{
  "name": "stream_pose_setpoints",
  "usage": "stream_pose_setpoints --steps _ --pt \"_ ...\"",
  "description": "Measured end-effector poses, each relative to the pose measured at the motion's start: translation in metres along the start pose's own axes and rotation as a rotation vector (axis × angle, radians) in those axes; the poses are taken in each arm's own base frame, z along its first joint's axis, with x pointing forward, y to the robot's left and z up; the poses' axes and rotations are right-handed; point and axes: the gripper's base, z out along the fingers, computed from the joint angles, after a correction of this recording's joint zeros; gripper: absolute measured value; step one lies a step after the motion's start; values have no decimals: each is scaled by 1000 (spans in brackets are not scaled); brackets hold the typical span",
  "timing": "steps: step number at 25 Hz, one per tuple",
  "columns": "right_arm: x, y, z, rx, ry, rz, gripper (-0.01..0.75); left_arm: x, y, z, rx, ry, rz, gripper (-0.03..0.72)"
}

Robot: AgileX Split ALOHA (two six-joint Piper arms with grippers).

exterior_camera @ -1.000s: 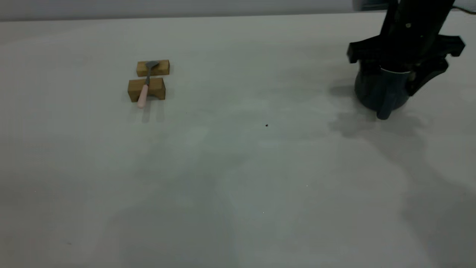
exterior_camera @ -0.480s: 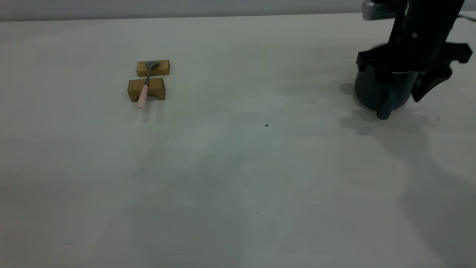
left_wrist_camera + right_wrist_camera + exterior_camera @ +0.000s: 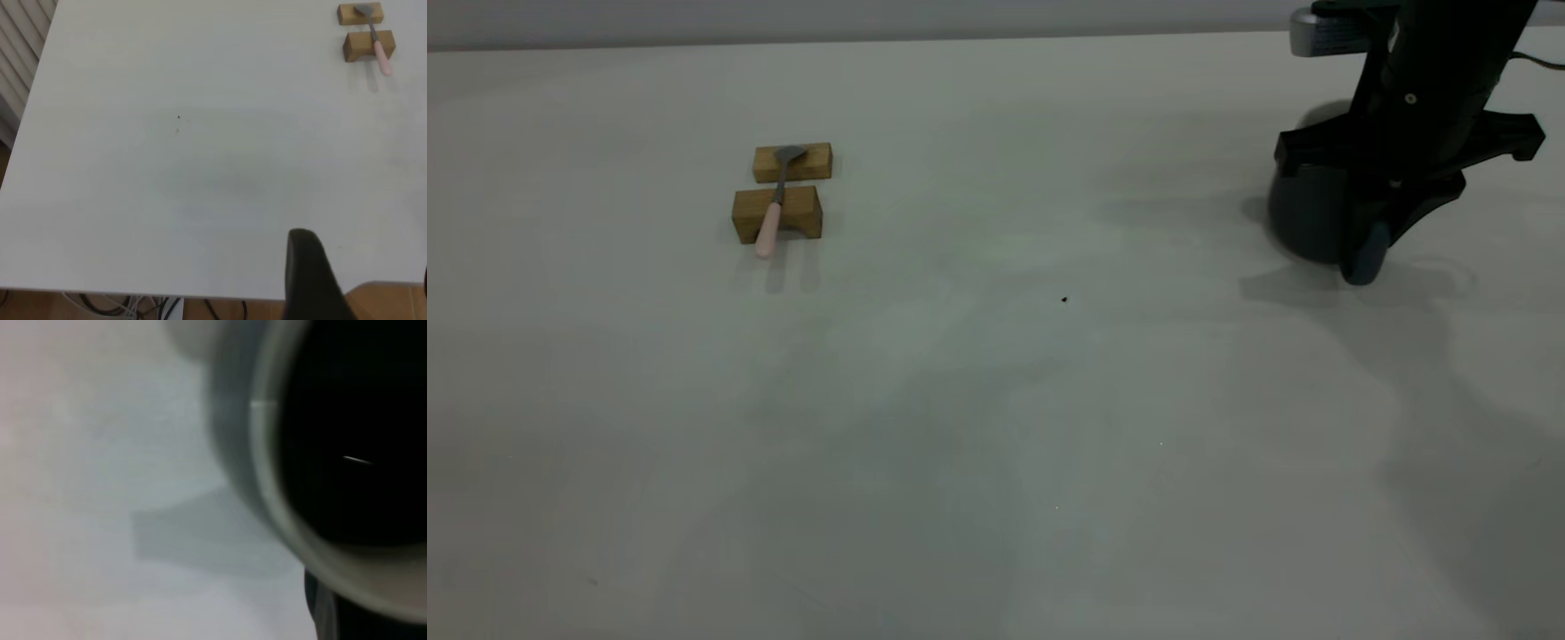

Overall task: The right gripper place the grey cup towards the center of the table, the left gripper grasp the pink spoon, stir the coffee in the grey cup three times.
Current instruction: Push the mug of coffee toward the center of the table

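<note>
Next, my right gripper lets go of the grey cup on the table (image 3: 1043, 284) behind the tiny dark speck. The cup now stands under that gripper.
The grey cup (image 3: 1303, 218) stands at the table's (image 3: 996, 400) far right, its handle toward the camera. My right gripper (image 3: 1369, 213) is lowered over it, and the black claw covers the cup's top. In the right wrist view the cup's pale rim (image 3: 267, 487) is very close, with dark coffee (image 3: 353, 440) inside. The pink spoon (image 3: 769, 220) lies across two wooden blocks at the left rear. It also shows far off in the left wrist view as the spoon (image 3: 378, 50). My left gripper (image 3: 365, 257) hangs open over the table's near edge, holding nothing.
Two tan wooden blocks (image 3: 792, 163) (image 3: 777, 213) carry the spoon, one under the bowl and one under the handle. A tiny dark speck (image 3: 1064, 300) marks the table's middle. Cables (image 3: 133, 308) hang below the table edge in the left wrist view.
My right gripper has come down lower over the grey cup. The cup has turned a little, its handle swinging to the right. The spoon and blocks have not moved.
</note>
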Motion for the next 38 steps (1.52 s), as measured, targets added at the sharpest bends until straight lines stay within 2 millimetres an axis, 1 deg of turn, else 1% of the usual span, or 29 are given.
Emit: stream_pose_setpoints --steps 3,7,9,16,22,25,31,36,38 --pt "1 5 0 -4 -1 -19 168 0 0 0 0 0 0 476" --pt "3 22 -1 -16 -9 -70 168 0 0 0 0 0 0 476" --pt "5 35 -2 -25 -19 -102 168 0 0 0 0 0 0 476" --pt "19 88 -7 -61 -36 -228 168 0 0 0 0 0 0 476" --pt "16 125 -18 -88 -67 -298 168 0 0 0 0 0 0 476" --pt "17 136 -22 -98 -76 -319 168 0 0 0 0 0 0 476" --pt "18 150 -14 -109 -74 -335 168 0 0 0 0 0 0 476" --pt "24 171 -10 -131 -94 -376 168 0 0 0 0 0 0 476" --pt "24 175 -10 -138 -100 -371 168 0 0 0 0 0 0 476"
